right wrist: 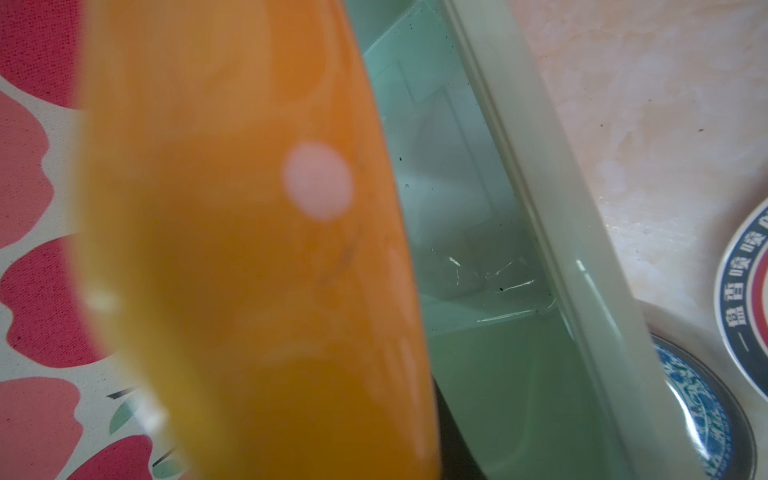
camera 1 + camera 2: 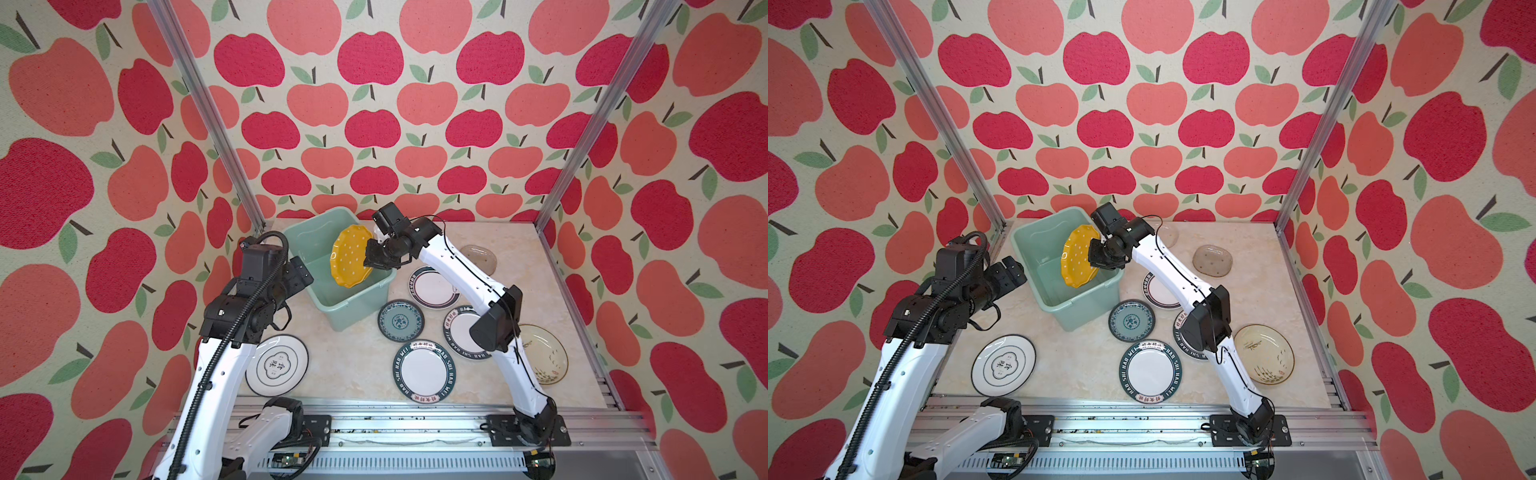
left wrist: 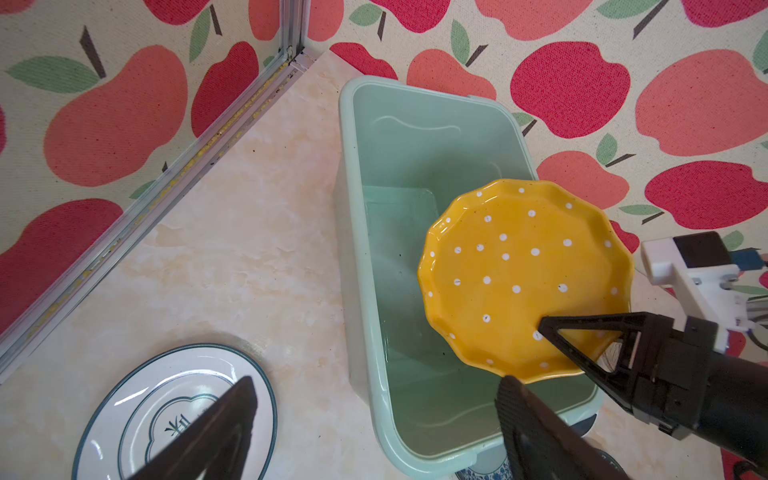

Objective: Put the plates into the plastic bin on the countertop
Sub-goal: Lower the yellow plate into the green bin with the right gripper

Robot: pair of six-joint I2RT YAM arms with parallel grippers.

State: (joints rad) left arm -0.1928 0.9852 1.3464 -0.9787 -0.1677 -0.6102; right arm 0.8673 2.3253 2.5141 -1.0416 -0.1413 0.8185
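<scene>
Next, I let go of the yellow plate with my right gripper inside the mint-green bin (image 2: pixel 331 270), next to the side of the bin that is nearest my left gripper.
The yellow scalloped dotted plate (image 2: pixel 351 255) (image 2: pixel 1077 255) hangs on edge over the open mint-green plastic bin (image 2: pixel 353 307) (image 2: pixel 1084 309). My right gripper (image 2: pixel 374 255) (image 2: pixel 1098 255) is shut on the plate's rim. The left wrist view shows that grip (image 3: pixel 548 332) on the plate (image 3: pixel 523 274) above the bin (image 3: pixel 345 166), whose floor is bare. Up close in the right wrist view, the blurred plate (image 1: pixel 249 249) hides the jaws beside the bin's rim (image 1: pixel 561 249). My left gripper (image 2: pixel 301 276) (image 2: pixel 1013 274) (image 3: pixel 378 390) stands open and empty at the bin's left wall.
On the countertop (image 2: pixel 353 361) lie a white emblem plate (image 2: pixel 276 365) (image 3: pixel 174 415), a teal patterned plate (image 2: pixel 401 321), lettered-rim plates (image 2: pixel 424 371) (image 2: pixel 434 286) (image 2: pixel 461 332), a cream plate (image 2: pixel 544 353) and a glass oval (image 2: pixel 478 255). Aluminium rails edge it.
</scene>
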